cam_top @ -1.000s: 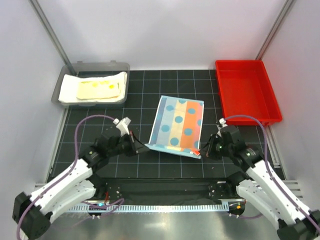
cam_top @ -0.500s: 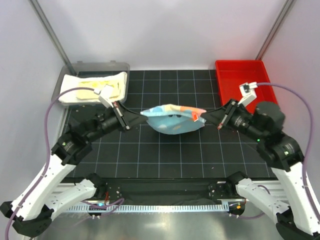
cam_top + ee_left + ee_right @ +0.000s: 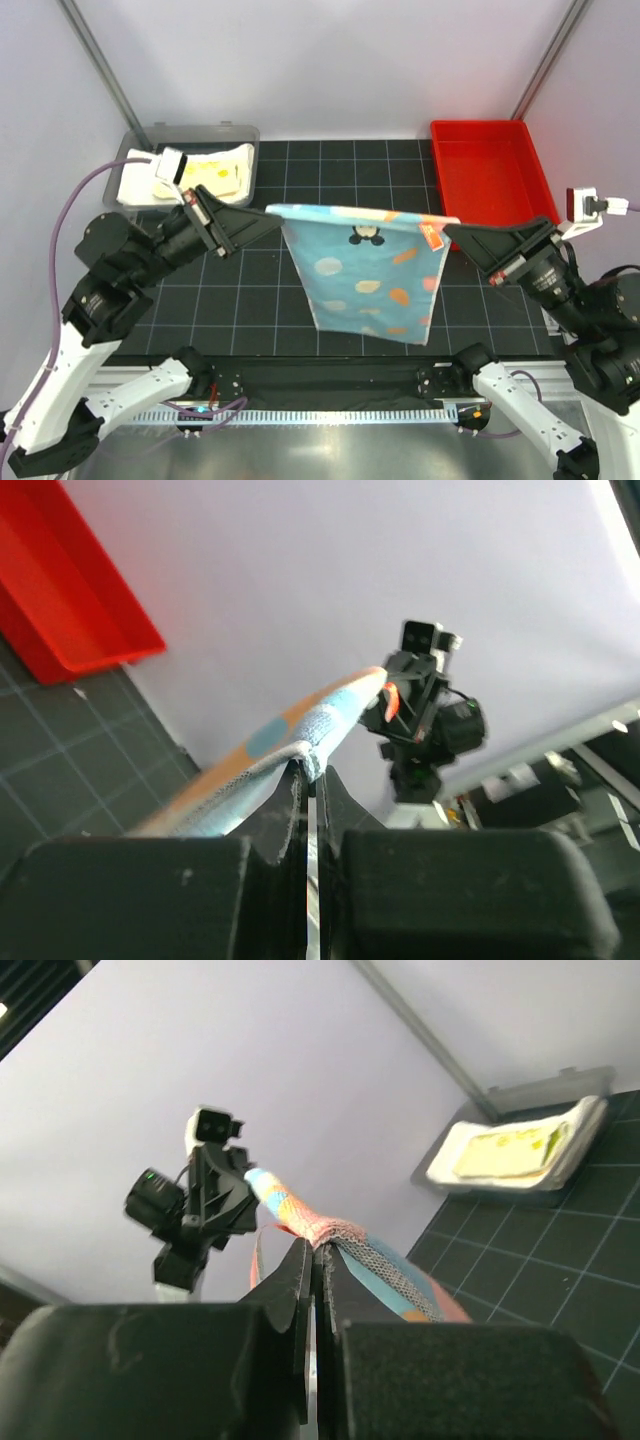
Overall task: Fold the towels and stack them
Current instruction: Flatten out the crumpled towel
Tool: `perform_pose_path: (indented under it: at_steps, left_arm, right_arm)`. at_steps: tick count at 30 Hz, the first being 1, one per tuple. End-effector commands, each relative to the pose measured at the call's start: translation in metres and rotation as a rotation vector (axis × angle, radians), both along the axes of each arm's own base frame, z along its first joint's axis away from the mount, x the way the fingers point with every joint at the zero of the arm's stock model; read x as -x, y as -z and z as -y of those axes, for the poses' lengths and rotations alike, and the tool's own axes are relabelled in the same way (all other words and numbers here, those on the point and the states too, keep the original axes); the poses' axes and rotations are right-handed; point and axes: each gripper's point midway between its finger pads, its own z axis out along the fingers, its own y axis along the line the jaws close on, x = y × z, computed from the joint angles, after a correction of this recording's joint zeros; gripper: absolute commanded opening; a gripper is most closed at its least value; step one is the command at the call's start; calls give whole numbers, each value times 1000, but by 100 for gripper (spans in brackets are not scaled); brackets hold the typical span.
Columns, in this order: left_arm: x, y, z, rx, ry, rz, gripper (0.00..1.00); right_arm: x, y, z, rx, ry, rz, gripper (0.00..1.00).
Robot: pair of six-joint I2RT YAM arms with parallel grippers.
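The light-blue towel will lie doubled over on the middle of the black grid mat [image 3: 354, 232] once the robot's right gripper releases it.
A light-blue towel [image 3: 365, 280] with orange and pastel patches hangs in the air over the middle of the black grid mat, stretched by its top edge between both arms. My left gripper [image 3: 272, 213] is shut on its top left corner [image 3: 312, 752]. My right gripper [image 3: 448, 229] is shut on its top right corner [image 3: 325, 1232]. The towel's lower edge dangles above the mat's near part. A white towel [image 3: 140, 180] with a pale yellow patterned towel [image 3: 205, 176] on top lies folded in the grey tray [image 3: 240, 133] at the back left.
A red bin [image 3: 490, 180] stands at the back right. White walls and metal posts close in the back and sides. The black grid mat [image 3: 340, 160] covers the table. In each wrist view the opposite arm shows across the stretched towel edge.
Both arms have risen and spread apart, lifting the light-blue towel off the mat. It lay flat a second ago, bunched half a second ago, and now hangs open.
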Motion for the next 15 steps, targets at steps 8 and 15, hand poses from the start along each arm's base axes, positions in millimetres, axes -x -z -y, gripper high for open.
perform_pose_path:
  at_steps: [8, 15]
  left_arm:
    - [-160, 60, 20, -333, -314, -82, 0]
    - [-299, 131, 11, -319, -297, -154, 0]
  right_arm:
    - [-183, 62, -18, 240, 336, -167, 1]
    - [-330, 109, -20, 224, 270, -261, 1]
